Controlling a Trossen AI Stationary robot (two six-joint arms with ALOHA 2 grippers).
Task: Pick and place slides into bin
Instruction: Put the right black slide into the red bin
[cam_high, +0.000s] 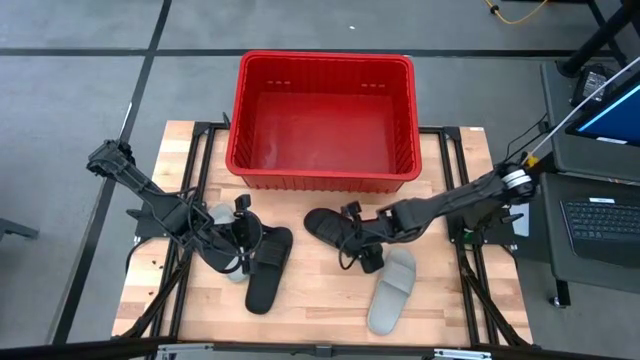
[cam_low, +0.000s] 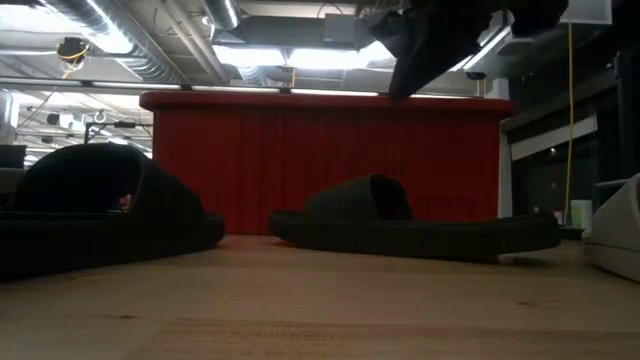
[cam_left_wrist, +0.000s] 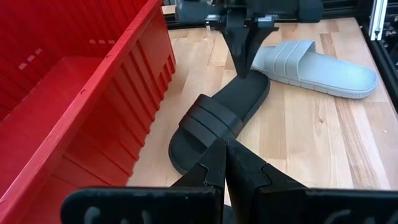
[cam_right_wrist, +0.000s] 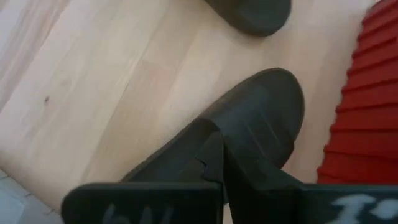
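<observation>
I should next move my right gripper to the back edge of the middle black slide's strap (cam_high: 341, 224) (cam_right_wrist: 250, 153), on the side facing the red bin, and close it there.
The red bin (cam_high: 322, 120) stands at the table's far middle. One black slide (cam_high: 268, 268) lies sole down at the near left, with a light grey slide (cam_high: 220, 216) beside it, partly hidden under my left arm. A second black slide (cam_high: 330, 226) lies in the middle, and a second grey slide (cam_high: 392, 290) lies to its near right. My left gripper (cam_left_wrist: 224, 152) is shut and empty, above the left pair (cam_high: 243, 228). My right gripper (cam_right_wrist: 214, 152) is shut and hangs over the middle black slide (cam_right_wrist: 261, 118). The low view shows the right gripper (cam_low: 400, 85) well above that slide (cam_low: 400, 225).
The bin's near wall (cam_left_wrist: 118, 112) stands close behind both black slides. Bare wood lies at the table's near edge (cam_high: 320, 320) and between the two pairs. A desk with a laptop (cam_high: 600, 215) stands beyond the table's right edge.
</observation>
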